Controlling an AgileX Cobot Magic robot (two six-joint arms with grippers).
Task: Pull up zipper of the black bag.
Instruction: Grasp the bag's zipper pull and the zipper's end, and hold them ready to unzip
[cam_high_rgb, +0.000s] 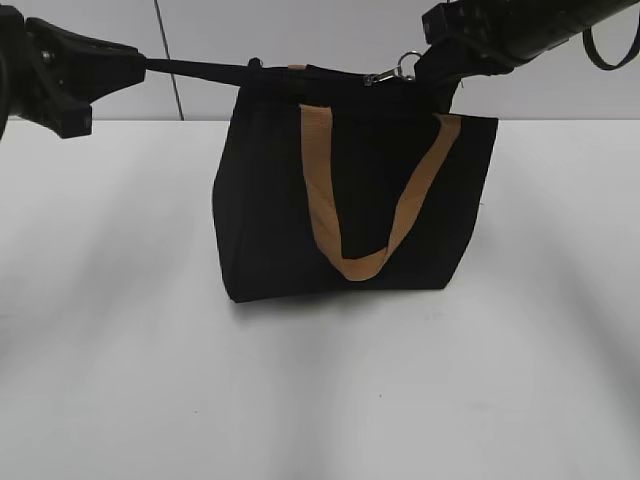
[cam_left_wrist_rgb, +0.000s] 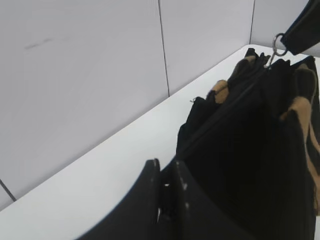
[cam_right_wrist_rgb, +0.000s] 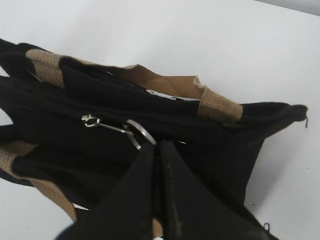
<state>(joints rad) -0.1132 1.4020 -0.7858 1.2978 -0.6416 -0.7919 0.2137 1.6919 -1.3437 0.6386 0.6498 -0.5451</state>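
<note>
The silver zipper's ring, now at the bag's top edge, will be let go by my right gripper against the black bag, just beside the tan handle's upper end (cam_high_rgb: 415, 109).
The black bag (cam_high_rgb: 360, 200) stands upright on the white table, a tan handle (cam_high_rgb: 350, 200) hanging down its front. My left gripper (cam_high_rgb: 118, 62) is shut on the black fabric end of the bag's top edge (cam_high_rgb: 195, 68), which is stretched taut to the left. In the left wrist view my left gripper (cam_left_wrist_rgb: 167, 167) pinches that fabric. The silver zipper (cam_high_rgb: 378, 77) sits near the right end of the top edge. My right gripper (cam_right_wrist_rgb: 157, 146) is shut on the zipper's ring (cam_right_wrist_rgb: 140, 131), which links to the slider (cam_right_wrist_rgb: 90, 120). The right gripper also shows in the exterior view (cam_high_rgb: 428, 58).
The white table (cam_high_rgb: 320, 400) spreads around the bag. A grey panelled wall (cam_left_wrist_rgb: 100, 75) stands close behind it. The second tan handle (cam_right_wrist_rgb: 170, 85) lies on the bag's far side.
</note>
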